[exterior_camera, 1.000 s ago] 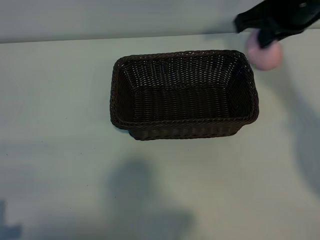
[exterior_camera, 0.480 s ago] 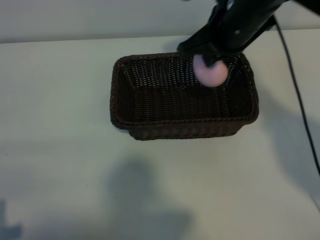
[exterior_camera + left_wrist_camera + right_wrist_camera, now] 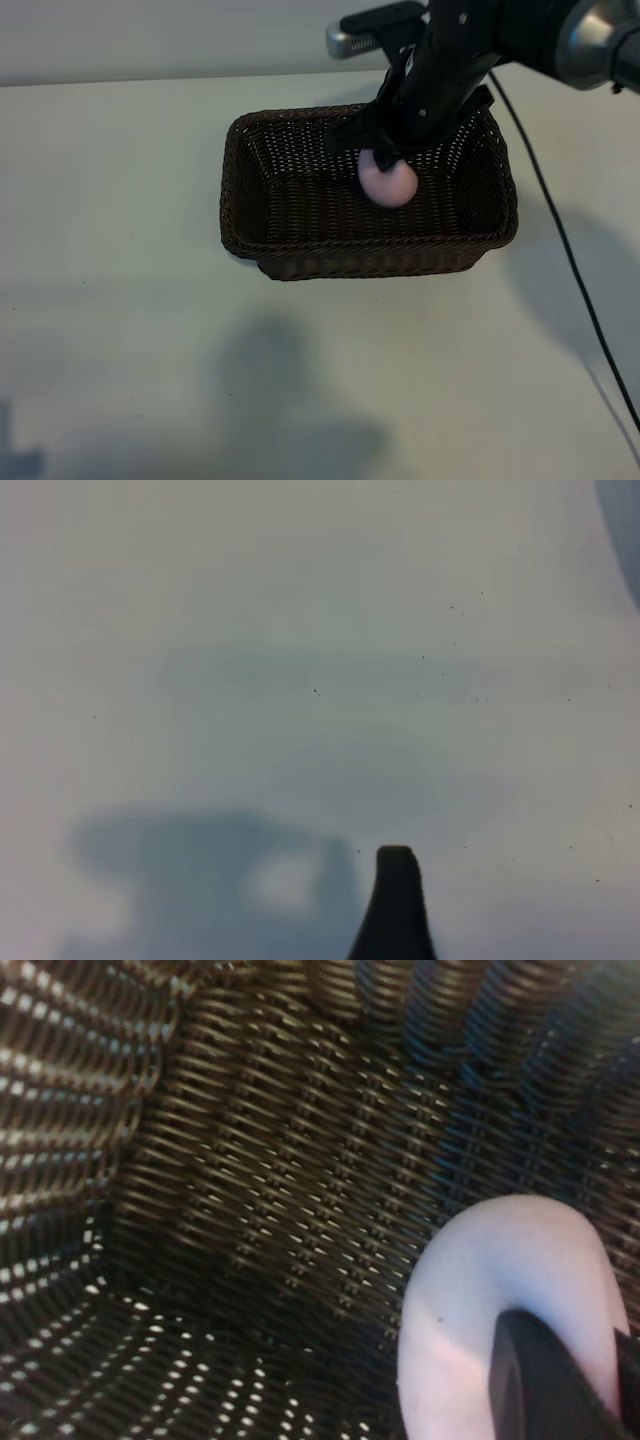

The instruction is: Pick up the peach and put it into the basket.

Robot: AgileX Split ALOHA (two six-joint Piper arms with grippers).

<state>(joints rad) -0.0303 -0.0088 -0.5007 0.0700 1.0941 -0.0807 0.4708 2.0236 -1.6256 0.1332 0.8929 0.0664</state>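
The peach, now hanging inside the wicker basket, will be released by my right gripper on the basket's bottom close to the middle of the basket's near side (image 3: 366, 213) (image 3: 408, 1268).
The pale-pink peach (image 3: 388, 182) hangs inside the dark-brown wicker basket (image 3: 232, 200), right of its middle and near the far wall. My right gripper (image 3: 386, 158) reaches down from above and is shut on the peach. In the right wrist view the peach (image 3: 490, 1270) fills the corner with a dark finger (image 3: 535, 1380) across it, and the woven basket floor (image 3: 250, 1160) lies behind. In the left wrist view a single dark fingertip (image 3: 396, 900) of the left gripper shows over bare table; that arm is outside the exterior view.
The basket stands in the middle of a pale table (image 3: 120, 300). The right arm's black cable (image 3: 560, 250) trails across the table to the right of the basket. Soft shadows lie on the table in front.
The right gripper has carried the peach leftwards from beyond the basket's far right corner, over the rim, and down into the basket. The basket has stayed in place.
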